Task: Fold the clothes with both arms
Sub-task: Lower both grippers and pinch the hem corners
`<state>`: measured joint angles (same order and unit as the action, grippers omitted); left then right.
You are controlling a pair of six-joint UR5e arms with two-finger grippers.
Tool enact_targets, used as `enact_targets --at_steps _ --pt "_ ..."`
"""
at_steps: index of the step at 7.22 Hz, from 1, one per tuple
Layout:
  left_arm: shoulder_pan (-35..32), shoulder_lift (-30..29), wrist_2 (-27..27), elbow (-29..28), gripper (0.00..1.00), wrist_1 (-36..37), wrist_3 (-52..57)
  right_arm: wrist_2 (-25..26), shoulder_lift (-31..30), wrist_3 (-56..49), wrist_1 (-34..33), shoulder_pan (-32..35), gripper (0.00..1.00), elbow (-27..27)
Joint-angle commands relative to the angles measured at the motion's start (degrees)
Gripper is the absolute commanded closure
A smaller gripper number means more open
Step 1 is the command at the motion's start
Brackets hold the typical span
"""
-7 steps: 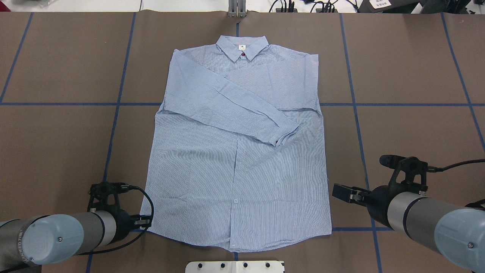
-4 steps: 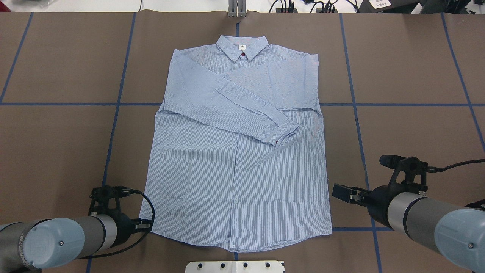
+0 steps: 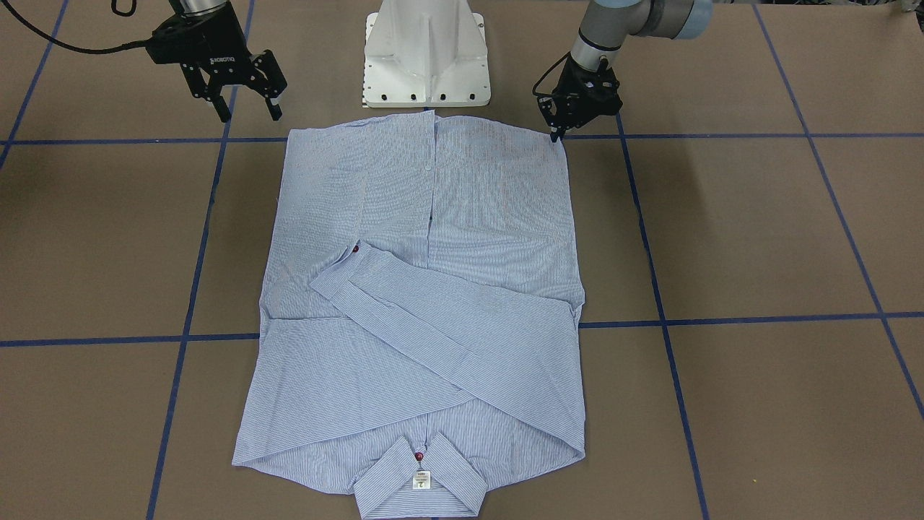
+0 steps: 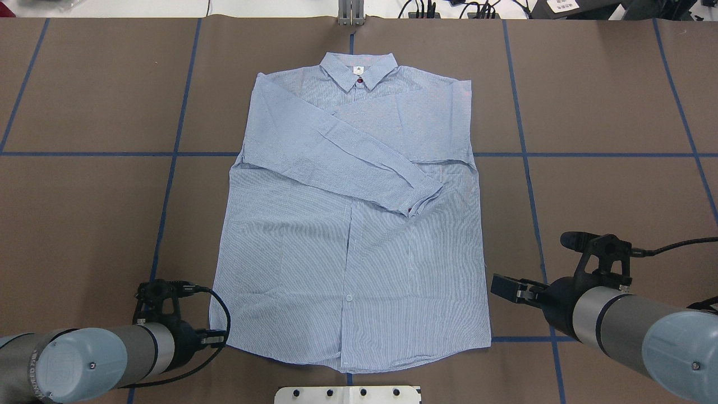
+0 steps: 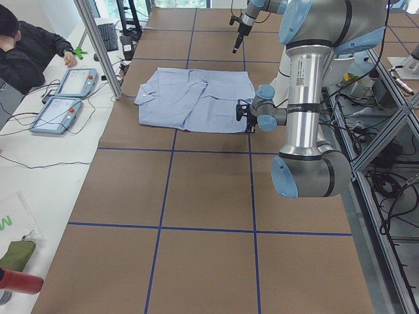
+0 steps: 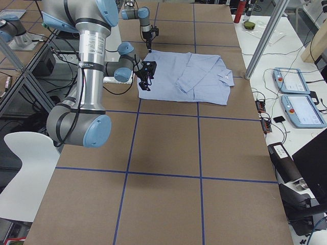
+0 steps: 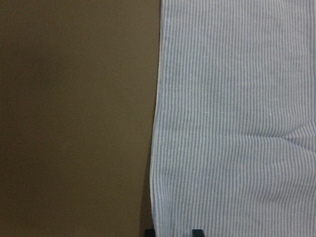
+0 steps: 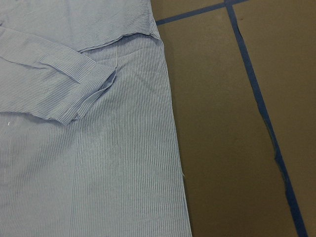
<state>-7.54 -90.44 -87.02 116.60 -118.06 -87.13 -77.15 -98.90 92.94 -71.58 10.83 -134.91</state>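
Next, my right gripper closes on the free hem corner (image 3: 292, 133) of the light-blue striped shirt, across from my left gripper.
The light-blue striped shirt (image 4: 348, 224) lies flat and buttoned on the brown table, its collar (image 4: 359, 70) on the far side. Both sleeves are folded across the chest, with one cuff (image 4: 420, 199) on top. My left gripper (image 4: 217, 338) is low at the shirt's near left hem corner, also seen in the front view (image 3: 557, 133). In the left wrist view (image 7: 173, 232) its two tips stand a little apart, astride the shirt's edge (image 7: 154, 148). My right gripper (image 4: 499, 285) is open and empty beside the near right side of the shirt, jaws wide in the front view (image 3: 247, 110).
The white pedestal base (image 3: 426, 50) stands just behind the hem. Blue tape lines (image 4: 168, 185) cross the table. A metal post (image 4: 350, 14) is at the far edge. An operator (image 5: 26, 46) and two teach pendants (image 5: 65, 98) are at a side desk.
My left arm has moved slightly back toward the robot and down, and its gripper has closed further at the shirt's left hem corner. The right arm and the shirt have hardly moved.
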Motion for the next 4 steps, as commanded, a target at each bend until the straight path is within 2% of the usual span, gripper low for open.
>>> enact_targets --at_steps 1,4 --pt "-0.02 0.09 0.01 1.42 1.00 0.02 -0.76 0.15 -0.58 1.00 1.87 -1.41 0.00 0.26" --pt "-0.02 -0.35 0.01 2.84 1.00 -0.07 -0.76 14.44 -2.51 12.04 1.97 -12.20 0.03 1.05"
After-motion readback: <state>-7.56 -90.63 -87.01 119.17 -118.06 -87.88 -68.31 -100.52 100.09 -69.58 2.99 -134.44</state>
